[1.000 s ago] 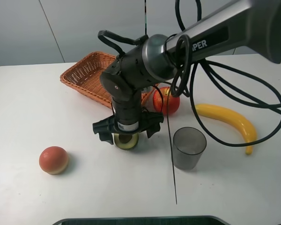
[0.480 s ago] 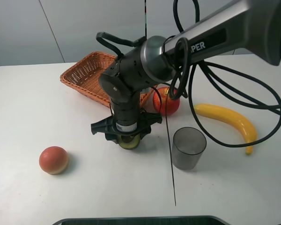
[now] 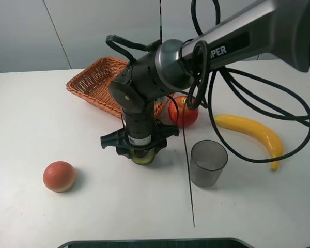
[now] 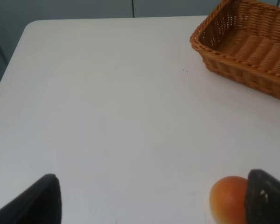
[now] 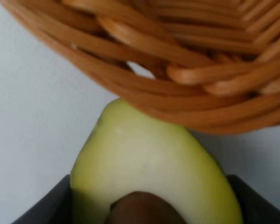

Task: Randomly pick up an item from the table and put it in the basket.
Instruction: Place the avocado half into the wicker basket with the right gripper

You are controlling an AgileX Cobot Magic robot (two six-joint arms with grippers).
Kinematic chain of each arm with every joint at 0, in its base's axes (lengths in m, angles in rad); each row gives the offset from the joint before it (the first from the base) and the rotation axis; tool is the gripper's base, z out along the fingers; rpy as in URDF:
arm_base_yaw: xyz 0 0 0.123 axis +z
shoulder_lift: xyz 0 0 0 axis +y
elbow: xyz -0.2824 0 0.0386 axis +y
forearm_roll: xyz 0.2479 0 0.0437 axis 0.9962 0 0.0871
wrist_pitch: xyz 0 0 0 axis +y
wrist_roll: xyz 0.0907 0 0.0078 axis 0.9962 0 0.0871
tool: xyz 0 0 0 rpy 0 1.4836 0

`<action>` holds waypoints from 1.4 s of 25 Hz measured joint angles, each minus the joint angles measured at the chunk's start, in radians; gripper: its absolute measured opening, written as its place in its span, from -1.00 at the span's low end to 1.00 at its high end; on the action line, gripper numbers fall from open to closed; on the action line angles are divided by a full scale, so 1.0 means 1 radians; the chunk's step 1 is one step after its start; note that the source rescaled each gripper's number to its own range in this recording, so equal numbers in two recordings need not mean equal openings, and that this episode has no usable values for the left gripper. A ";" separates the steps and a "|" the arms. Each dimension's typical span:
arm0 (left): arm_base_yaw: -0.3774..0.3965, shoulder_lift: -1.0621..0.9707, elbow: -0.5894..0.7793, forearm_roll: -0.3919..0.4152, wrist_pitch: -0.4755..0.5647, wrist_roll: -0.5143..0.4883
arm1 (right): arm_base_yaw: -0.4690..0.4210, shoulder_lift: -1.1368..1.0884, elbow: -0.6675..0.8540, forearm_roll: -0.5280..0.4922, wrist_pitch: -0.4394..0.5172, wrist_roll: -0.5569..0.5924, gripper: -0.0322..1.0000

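My right gripper needs to put the halved avocado down on the middle of the wicker basket's woven bottom [image 3: 119, 92].
The halved avocado [image 3: 141, 157] lies on the white table [image 3: 31, 119], just in front of the wicker basket [image 3: 95, 80]. My right gripper [image 3: 139, 150] reaches across from the right, points straight down and is shut on the avocado. In the right wrist view the avocado's pale flesh and brown pit [image 5: 149, 172] fill the space between the dark fingers [image 5: 42, 207], with the basket's woven wall [image 5: 177, 56] right behind. My left gripper [image 4: 154, 205] is open and empty above the table. It is out of the exterior high view.
An orange-red round fruit [image 3: 59, 176] lies at the front left; it also shows in the left wrist view [image 4: 228, 199]. A red apple [image 3: 184, 111], a grey cup [image 3: 208, 163] and a banana [image 3: 250, 132] stand right of the avocado. The basket also shows in the left wrist view [image 4: 252, 51].
Since a second ago my right gripper's fingers have closed in on the avocado. Nothing has moved in the last half second.
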 joint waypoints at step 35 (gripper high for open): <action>0.000 0.000 0.000 0.000 0.000 0.000 | -0.148 -0.133 -0.283 -0.055 -0.019 -0.476 -0.94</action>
